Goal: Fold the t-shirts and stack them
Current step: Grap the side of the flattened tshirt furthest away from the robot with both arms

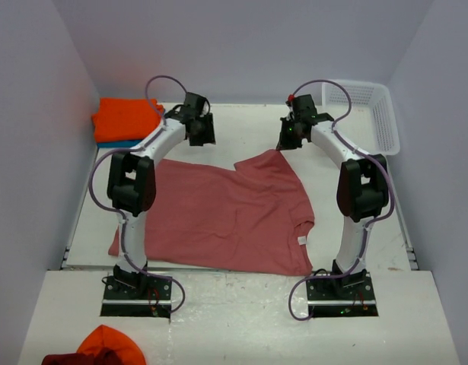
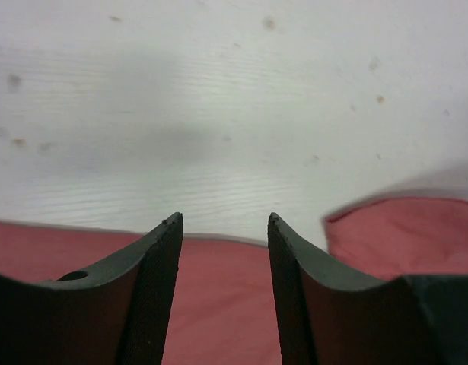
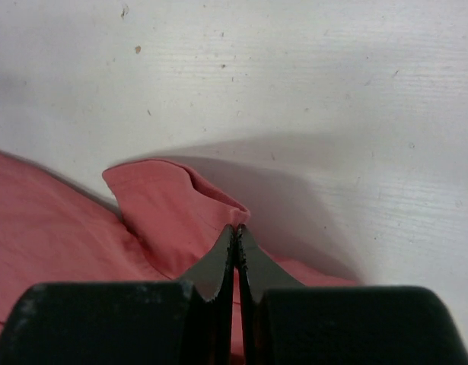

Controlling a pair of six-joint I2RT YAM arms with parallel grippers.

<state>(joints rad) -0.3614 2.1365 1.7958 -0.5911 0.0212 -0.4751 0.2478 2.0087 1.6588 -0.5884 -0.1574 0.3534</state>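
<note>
Next, the left gripper closes on the far corner [image 1: 157, 160] of the salmon-red t-shirt, the corner nearest to the folded orange t-shirt.
A dusty salmon-red t-shirt [image 1: 218, 220] lies spread on the table, its small white tag [image 1: 301, 240] near the right hem. My right gripper [image 1: 288, 141] is shut on a raised fold of its far edge [image 3: 180, 205]; in the right wrist view the jaws [image 3: 235, 230] pinch the cloth at their tips. My left gripper [image 1: 202, 134] hovers over the shirt's far left edge. Its fingers [image 2: 161, 255] stand apart, with the red cloth's edge and bare white table [image 2: 218, 304] below them and nothing between. A folded orange t-shirt [image 1: 127, 118] rests on a teal-blue one [image 1: 118, 143] at the back left.
A white lattice basket [image 1: 374, 114] stands at the back right corner. Grey walls close in the left, right and far sides. Orange and dark red cloth [image 1: 104, 348] lies on the near ledge at the bottom left, in front of the arm bases.
</note>
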